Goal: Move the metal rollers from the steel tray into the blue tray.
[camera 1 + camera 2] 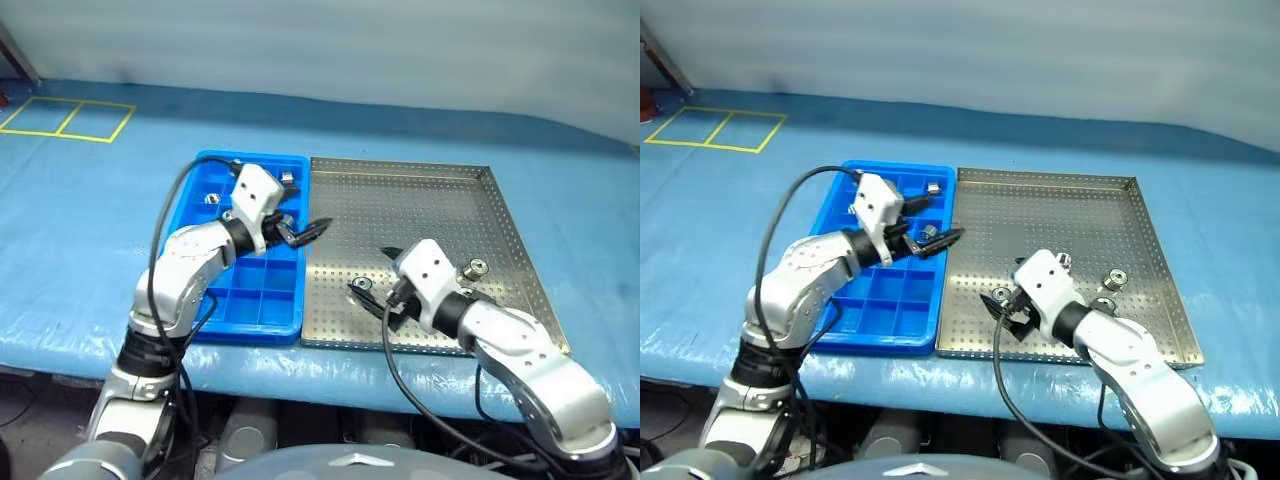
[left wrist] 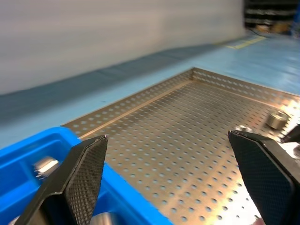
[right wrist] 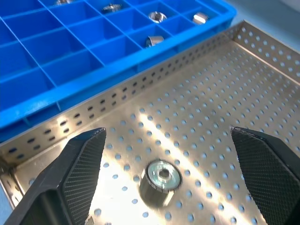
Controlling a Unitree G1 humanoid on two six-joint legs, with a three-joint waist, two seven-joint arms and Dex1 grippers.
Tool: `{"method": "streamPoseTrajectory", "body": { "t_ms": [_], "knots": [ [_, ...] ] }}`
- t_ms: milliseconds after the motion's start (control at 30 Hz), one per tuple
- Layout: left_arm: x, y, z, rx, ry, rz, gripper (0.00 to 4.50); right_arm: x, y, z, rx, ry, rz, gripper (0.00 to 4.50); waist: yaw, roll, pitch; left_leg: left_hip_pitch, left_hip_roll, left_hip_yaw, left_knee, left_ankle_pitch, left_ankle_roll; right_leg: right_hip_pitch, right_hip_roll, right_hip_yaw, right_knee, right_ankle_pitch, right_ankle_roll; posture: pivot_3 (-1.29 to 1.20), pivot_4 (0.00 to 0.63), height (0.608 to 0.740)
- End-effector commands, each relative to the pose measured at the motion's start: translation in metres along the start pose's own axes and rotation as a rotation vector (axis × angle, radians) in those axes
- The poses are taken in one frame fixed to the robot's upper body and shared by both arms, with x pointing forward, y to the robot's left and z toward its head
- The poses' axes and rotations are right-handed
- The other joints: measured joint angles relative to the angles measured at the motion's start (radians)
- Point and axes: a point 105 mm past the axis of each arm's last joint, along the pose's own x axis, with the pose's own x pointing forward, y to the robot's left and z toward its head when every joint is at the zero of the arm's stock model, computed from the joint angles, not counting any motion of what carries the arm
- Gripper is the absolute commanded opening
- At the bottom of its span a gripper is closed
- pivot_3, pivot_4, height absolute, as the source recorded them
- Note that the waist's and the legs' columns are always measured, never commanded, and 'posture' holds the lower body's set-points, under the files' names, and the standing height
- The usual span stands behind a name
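Observation:
Next, I close my left gripper on the sides of the metal roller (image 1: 362,284) nearest the blue tray, which stands on the steel tray beyond the open fingers of my right gripper.
The steel tray (image 1: 420,200) lies right of the blue tray (image 1: 250,157), their long sides touching. Five metal rollers (image 1: 1116,276) rest on the steel tray's near half. Several more metal rollers (image 3: 157,17) lie in far compartments of the blue tray. My left gripper (image 1: 303,232) hangs open and empty over the blue tray's right edge, pointing toward the steel tray. My right gripper (image 1: 372,270) is open low over the steel tray's near left part. One roller (image 3: 162,176) lies on the perforated floor between its fingers (image 3: 70,173), apart from both.
Both trays sit on a pale blue sheet (image 1: 100,220) covering the table, near its front edge. Yellow tape squares (image 1: 65,118) mark the far left corner. A black cable (image 1: 165,230) loops off my left arm over the blue tray's left side.

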Motion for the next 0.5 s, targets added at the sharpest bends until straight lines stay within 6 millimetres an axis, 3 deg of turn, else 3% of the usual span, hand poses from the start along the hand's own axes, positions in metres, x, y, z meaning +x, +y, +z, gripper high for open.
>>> {"method": "streamPoseTrajectory", "body": {
  "t_ms": [33, 267, 500],
  "knots": [
    [0.015, -0.022, -0.005, 0.053, 0.066, -0.207, 4.48, -0.013, -0.003, 0.005, -0.020, -0.016, -0.062, 4.50, -0.010, 0.000, 0.000, 0.000, 0.000, 0.000, 0.000, 0.000, 0.000, 0.000, 0.000, 0.000, 0.000, 0.000, 0.000, 0.09, 0.150, 0.740],
    [0.044, -0.037, -0.031, 0.133, 0.213, -0.372, 4.48, -0.023, -0.001, 0.000, 0.019, -0.006, -0.132, 4.50, -0.050, 0.000, 0.000, 0.000, 0.000, 0.001, 0.000, 0.000, 0.000, 0.000, 0.001, 0.001, 0.000, -0.001, 0.000, 0.01, 0.150, 0.740],
    [0.056, -0.048, -0.054, 0.193, 0.356, -0.524, 4.48, -0.028, 0.002, -0.002, 0.050, -0.011, -0.187, 4.50, -0.072, 0.000, 0.000, 0.000, -0.001, 0.002, 0.001, 0.000, 0.000, -0.001, 0.001, 0.002, 0.000, -0.001, 0.001, -0.05, 0.150, 0.740]
  ]
}}
